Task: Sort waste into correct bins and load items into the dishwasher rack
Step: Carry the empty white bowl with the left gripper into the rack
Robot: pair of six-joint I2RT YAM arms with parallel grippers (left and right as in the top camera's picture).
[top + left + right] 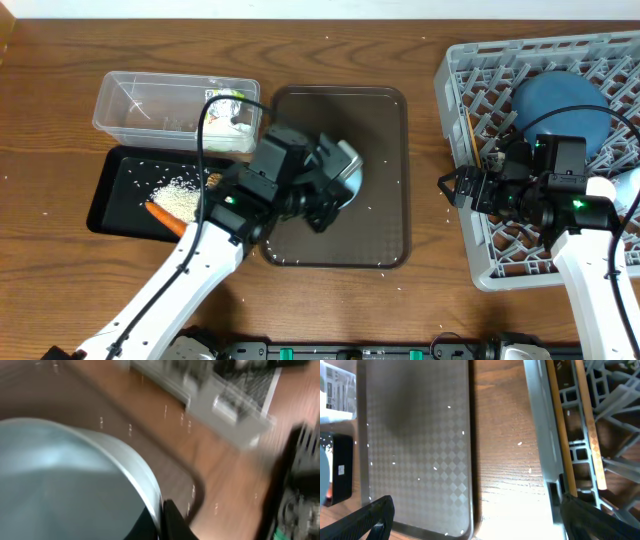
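I should let go of the white bowl with my left gripper between the dark blue dish and the rack's tray-side edge [480,122].
My left gripper [326,203] is shut on the rim of the white bowl [348,168] and holds it tilted over the dark brown tray [385,130]. In the blurred left wrist view the bowl [75,475] fills the left, with its rim between my fingers [162,520]. My right gripper [450,187] is open and empty over the gap between tray and rack [470,70]; its fingers are spread wide in the right wrist view [475,515]. The dark blue dish [560,105] and chopsticks [472,135] lie in the rack. The chopsticks also show in the right wrist view [565,435].
The black tray [110,180] at the left holds rice [178,195] and a carrot [165,217]. The clear tub [130,100] behind it holds a white napkin [232,125] and wrapper [228,100]. Loose rice grains dot the brown tray [410,435] and the table.
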